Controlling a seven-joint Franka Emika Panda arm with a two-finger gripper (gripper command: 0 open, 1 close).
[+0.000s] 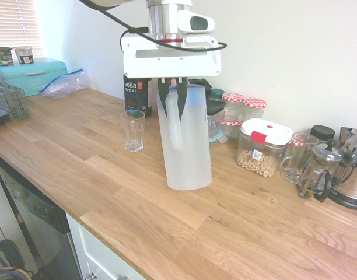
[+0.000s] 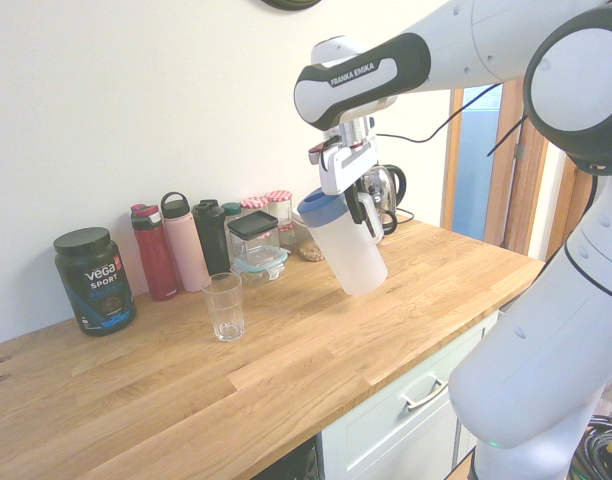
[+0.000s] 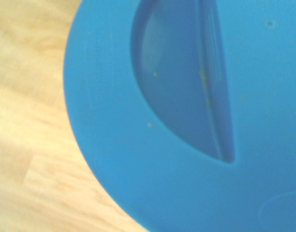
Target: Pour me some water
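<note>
The robot's gripper needs to release the frosted pitcher on the wooden counter (image 2: pixel 355 271) just in front of the French press.
My gripper (image 1: pixel 171 88) (image 2: pixel 360 203) is shut on the white handle of the tall frosted pitcher (image 1: pixel 189 146) (image 2: pixel 352 250). The pitcher hangs above the wooden counter (image 1: pixel 167 221), tilted so that its blue lid (image 2: pixel 321 208) leans toward the glass. The lid (image 3: pixel 186 121) fills most of the wrist view. A small clear drinking glass (image 1: pixel 133 129) (image 2: pixel 224 305) stands upright on the counter, a little to the pitcher's side. It looks empty. The water itself cannot be made out through the frosted wall.
A black Vega tub (image 1: pixel 137 93) (image 2: pixel 94 280) and several bottles (image 2: pixel 186 245) stand along the wall. Red-lidded jars (image 1: pixel 242 111), a clear tub of cereal, a glass mug (image 1: pixel 295 157) and a French press (image 1: pixel 324 169) crowd the back. A teal bread bin (image 1: pixel 35 73) sits far off.
</note>
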